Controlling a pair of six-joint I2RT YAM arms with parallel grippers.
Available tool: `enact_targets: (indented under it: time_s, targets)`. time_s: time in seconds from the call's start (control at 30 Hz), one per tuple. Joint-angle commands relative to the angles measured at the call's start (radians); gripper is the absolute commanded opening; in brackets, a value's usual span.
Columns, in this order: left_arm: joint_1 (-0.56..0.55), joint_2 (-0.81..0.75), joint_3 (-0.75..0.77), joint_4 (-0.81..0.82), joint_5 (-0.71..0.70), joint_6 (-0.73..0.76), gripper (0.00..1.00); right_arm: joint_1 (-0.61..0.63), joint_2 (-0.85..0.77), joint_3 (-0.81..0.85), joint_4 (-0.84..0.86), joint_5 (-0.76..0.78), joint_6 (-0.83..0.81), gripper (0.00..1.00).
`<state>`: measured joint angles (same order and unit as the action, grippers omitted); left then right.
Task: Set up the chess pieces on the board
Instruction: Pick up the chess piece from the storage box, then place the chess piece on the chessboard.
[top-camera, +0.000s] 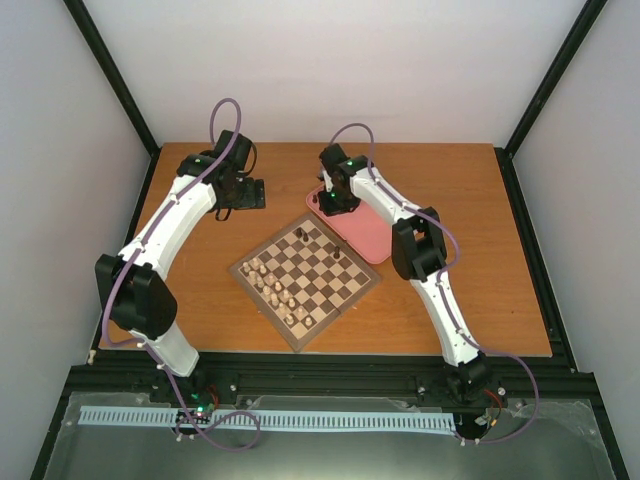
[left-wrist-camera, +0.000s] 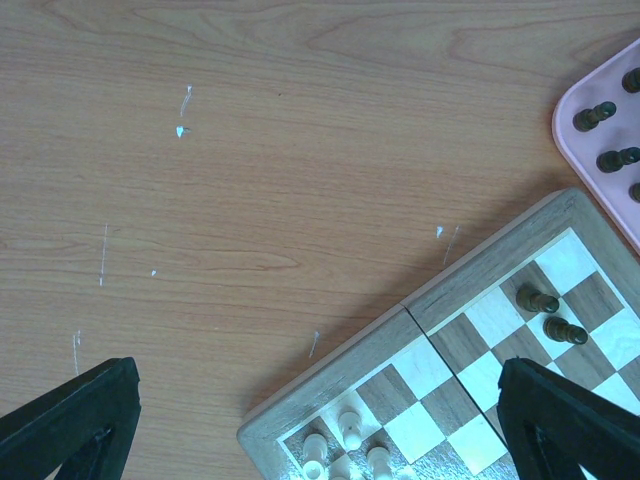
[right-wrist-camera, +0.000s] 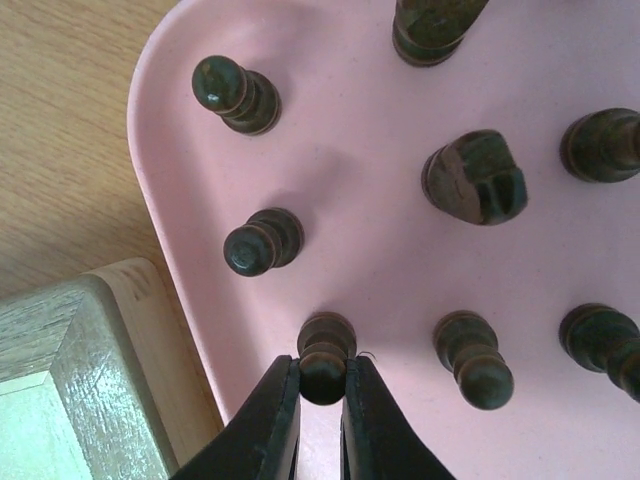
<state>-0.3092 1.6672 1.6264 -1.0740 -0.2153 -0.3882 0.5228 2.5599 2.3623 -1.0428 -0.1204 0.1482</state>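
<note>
I should use my right gripper to put the dark brown pawn down on the square (top-camera: 314, 244) beside the paired dark pieces, continuing their row.
My right gripper (right-wrist-camera: 322, 378) is shut on the round head of a dark brown pawn (right-wrist-camera: 326, 345) that stands on the pink tray (right-wrist-camera: 350, 170). Several other dark chess pieces (right-wrist-camera: 262, 240) stand on the tray around it, a knight (right-wrist-camera: 475, 175) among them. The board (top-camera: 338, 312) lies mid-table; its corner (right-wrist-camera: 90, 340) touches the tray. Two dark pieces (left-wrist-camera: 537, 299) stand on the board's far side. My left gripper (left-wrist-camera: 315, 370) is open and empty, hovering above the table beyond the board's far-left side (left-wrist-camera: 370, 345).
Pale cream chessmen (top-camera: 275, 290) fill the board's left side and show in the left wrist view (left-wrist-camera: 350, 430). The pink tray (top-camera: 365, 235) lies at the board's back right, under my right gripper (top-camera: 335, 205). My left gripper (top-camera: 240, 190) hovers behind the board.
</note>
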Motion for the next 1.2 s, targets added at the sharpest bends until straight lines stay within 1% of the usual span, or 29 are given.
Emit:
enact_targets:
  time_s: [0.0, 0.17, 0.33, 0.47, 0.6, 0.7, 0.87, 1.17]
  targets:
    - [0.009, -0.007, 0.022, -0.011, 0.007, 0.011, 1.0, 0.017, -0.085, 0.001, -0.014, 0.052, -0.007, 0.06]
    - [0.009, -0.02, 0.002, -0.001, 0.006, 0.009, 1.0, 0.055, -0.221, -0.093, 0.003, 0.088, -0.009, 0.06]
    - [0.009, -0.022, -0.004, 0.004, 0.007, 0.009, 1.0, 0.098, -0.306, -0.168, -0.035, 0.092, -0.019, 0.06]
    - [0.008, -0.022, -0.004, 0.009, 0.013, 0.01, 1.0, 0.151, -0.389, -0.323, -0.021, 0.073, -0.018, 0.06]
    - [0.008, -0.025, -0.013, 0.017, 0.021, 0.007, 1.0, 0.204, -0.44, -0.431, -0.004, 0.06, -0.008, 0.06]
    - [0.009, -0.029, -0.02, 0.021, 0.029, 0.004, 1.0, 0.233, -0.452, -0.482, 0.024, 0.048, -0.003, 0.06]
    - [0.009, -0.044, -0.029, 0.022, 0.027, 0.001, 1.0, 0.243, -0.426, -0.493, 0.048, 0.064, -0.003, 0.06]
    - [0.009, -0.052, -0.031, 0.017, 0.017, 0.0, 1.0, 0.241, -0.36, -0.454, 0.052, 0.05, -0.009, 0.06]
